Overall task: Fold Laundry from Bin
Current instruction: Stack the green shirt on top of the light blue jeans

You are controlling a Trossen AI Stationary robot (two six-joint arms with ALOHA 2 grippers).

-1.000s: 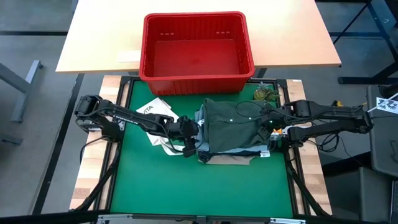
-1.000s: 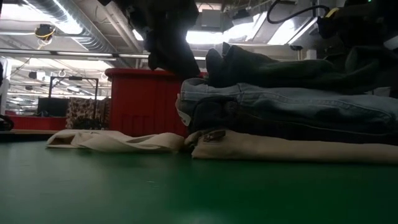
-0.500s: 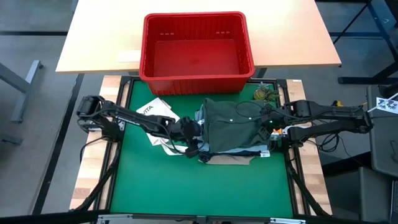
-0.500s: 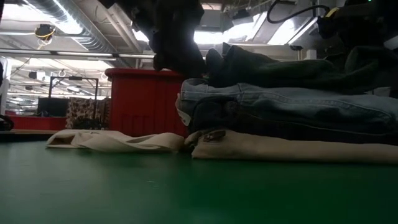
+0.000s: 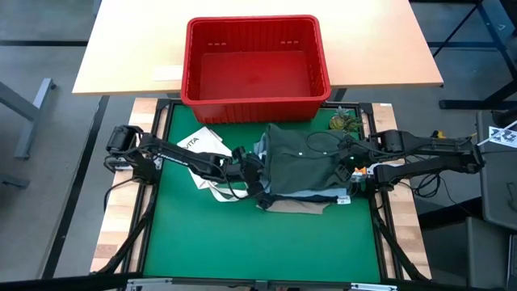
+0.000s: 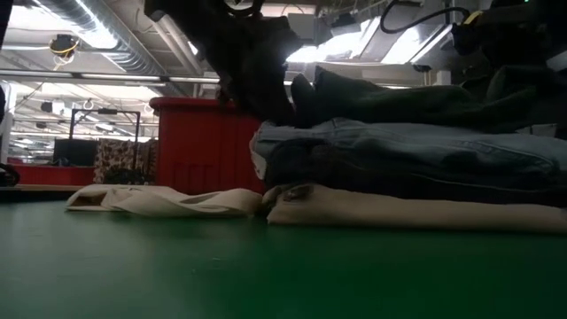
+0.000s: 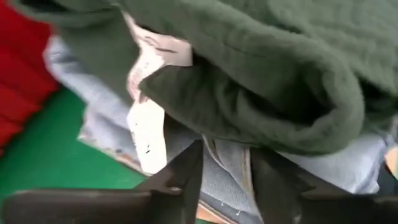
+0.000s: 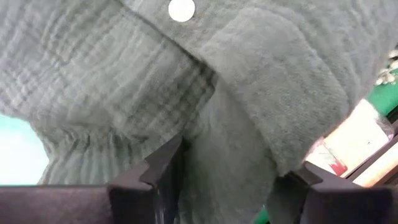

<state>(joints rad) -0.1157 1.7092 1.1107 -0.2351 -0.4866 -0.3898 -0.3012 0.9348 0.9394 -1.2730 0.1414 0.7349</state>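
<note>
My left gripper should lift clear and take the green piece's rolled edge (image 7: pixel 295 138), because its fingers are at the light blue jeans, below the green piece.
A stack of folded laundry lies on the green mat. The beige trousers (image 6: pixel 407 213) are at the bottom, the light blue jeans (image 6: pixel 399 159) on them, and the dark olive-green piece (image 5: pixel 303 162) on top. My left gripper (image 5: pixel 257 184) is at the stack's left edge, open and slanting down. Its tips are at the jeans, just under the green piece's rolled edge (image 7: pixel 298 118). My right gripper (image 5: pixel 349 167) is at the stack's right edge, open at the green piece. The red bin (image 5: pixel 194 65) stands beyond the mat's far edge. My left gripper touches the light blue jeans' left edge (image 7: pixel 227 165) with its fingertips (image 7: pixel 186 174), slanting down from the table's left. The jeans' left end (image 6: pixel 270 133) sits pressed low on the stack. I cannot tell whether any cloth lies between the fingers. My right gripper stands open around a fold at the olive-green piece's right edge (image 8: pixel 230 143), not gripping it, coming steeply from above. How many layers it has cannot be seen. The piece lies flat on the stack.
A white tote bag (image 5: pixel 202 149) lies flat on the mat, left of the stack and under my left arm. A small green patterned object (image 5: pixel 343 123) sits at the mat's far right corner. The near half of the mat (image 5: pixel 258 242) is bare.
My left gripper has moved down and toward the table's right, onto the stack's left edge, and has tipped further down. The left end of the jeans now sits lower than before.
</note>
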